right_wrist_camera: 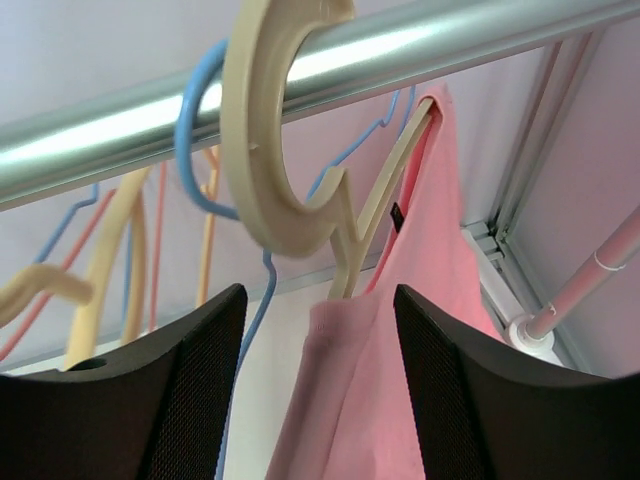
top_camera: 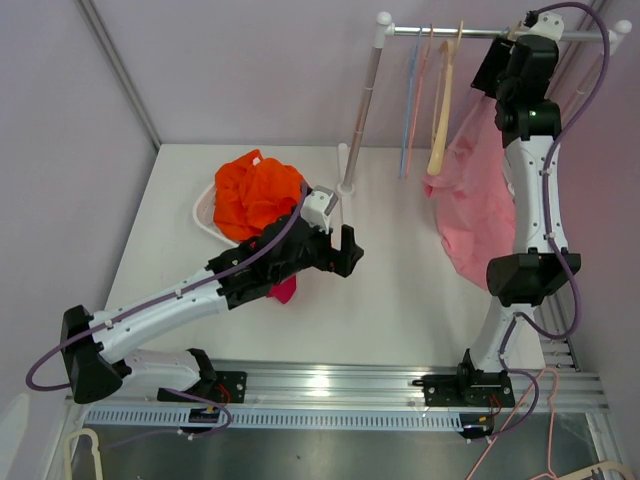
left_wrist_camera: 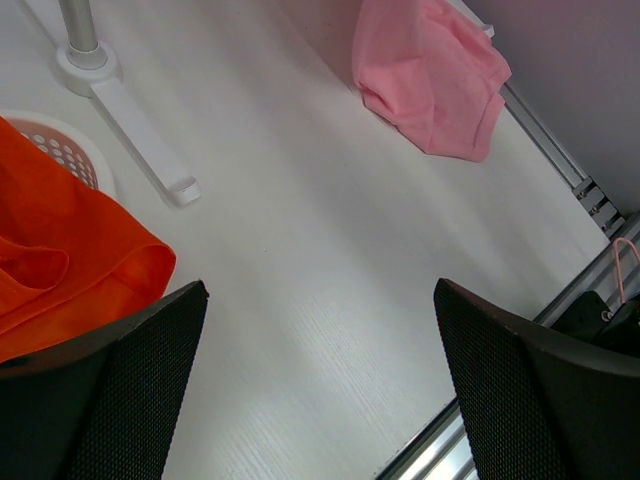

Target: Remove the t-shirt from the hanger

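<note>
Next, I move my left gripper to the pink t-shirt's sleeve (top_camera: pixel 479 277) (left_wrist_camera: pixel 461 150) and close it there, while the shirt's collar stays up by my right gripper.
A pink t-shirt (top_camera: pixel 472 195) hangs on a cream hanger (top_camera: pixel 441 110) from the metal rail (top_camera: pixel 470 32) at the back right; its hem rests on the table. In the right wrist view the hanger's hook (right_wrist_camera: pixel 265 130) sits over the rail (right_wrist_camera: pixel 420 45), and the shirt (right_wrist_camera: pixel 430 330) drapes from the hanger's arm. My right gripper (right_wrist_camera: pixel 318 295) is open just below the hook, its fingers either side of the shirt's collar without touching it. My left gripper (top_camera: pixel 346 250) is open and empty over the table's middle; the shirt's hem (left_wrist_camera: pixel 430 75) lies far ahead of it.
A white basket (top_camera: pixel 203 215) holding orange clothes (top_camera: pixel 255 192) stands at the back left, beside my left arm. The rack's post and foot (left_wrist_camera: pixel 140 130) stand behind. Blue and pink empty hangers (top_camera: pixel 410 90) hang left of the shirt. Loose hangers (top_camera: pixel 560 455) lie below the table's near edge.
</note>
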Robot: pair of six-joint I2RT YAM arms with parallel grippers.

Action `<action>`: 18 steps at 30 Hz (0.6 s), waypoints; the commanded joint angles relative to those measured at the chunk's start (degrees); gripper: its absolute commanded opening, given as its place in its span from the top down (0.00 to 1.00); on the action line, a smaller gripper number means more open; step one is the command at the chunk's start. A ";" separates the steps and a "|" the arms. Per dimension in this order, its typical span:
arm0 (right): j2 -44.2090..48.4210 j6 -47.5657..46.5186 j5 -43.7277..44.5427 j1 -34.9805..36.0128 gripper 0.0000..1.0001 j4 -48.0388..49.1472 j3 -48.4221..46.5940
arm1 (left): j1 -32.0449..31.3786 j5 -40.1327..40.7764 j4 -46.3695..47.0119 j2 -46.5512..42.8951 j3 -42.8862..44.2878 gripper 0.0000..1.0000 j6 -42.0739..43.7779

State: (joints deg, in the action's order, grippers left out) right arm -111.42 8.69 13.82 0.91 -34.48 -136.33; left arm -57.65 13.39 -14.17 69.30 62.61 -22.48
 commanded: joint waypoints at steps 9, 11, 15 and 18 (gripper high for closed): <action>7.18 3.09 -5.74 -2.49 0.34 -1.82 3.00 | -0.62 1.99 2.22 -3.55 -0.73 0.01 -0.99; 6.92 2.83 -5.04 -2.58 0.34 -1.47 3.09 | -0.62 1.99 2.13 -3.64 -0.82 0.00 -0.90; 5.77 2.65 -3.63 -2.49 0.34 -1.90 1.60 | -0.62 1.99 2.05 -3.38 -0.91 0.01 -0.81; 5.25 2.65 -3.45 -2.49 0.34 -1.47 1.33 | -0.62 1.99 2.22 -3.29 -0.73 0.01 -0.90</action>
State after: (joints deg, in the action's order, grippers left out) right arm -105.54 10.96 9.82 -1.61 -36.49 -133.47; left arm -57.65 14.68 -14.15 67.05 62.33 -22.52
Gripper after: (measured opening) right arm 0.655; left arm 0.994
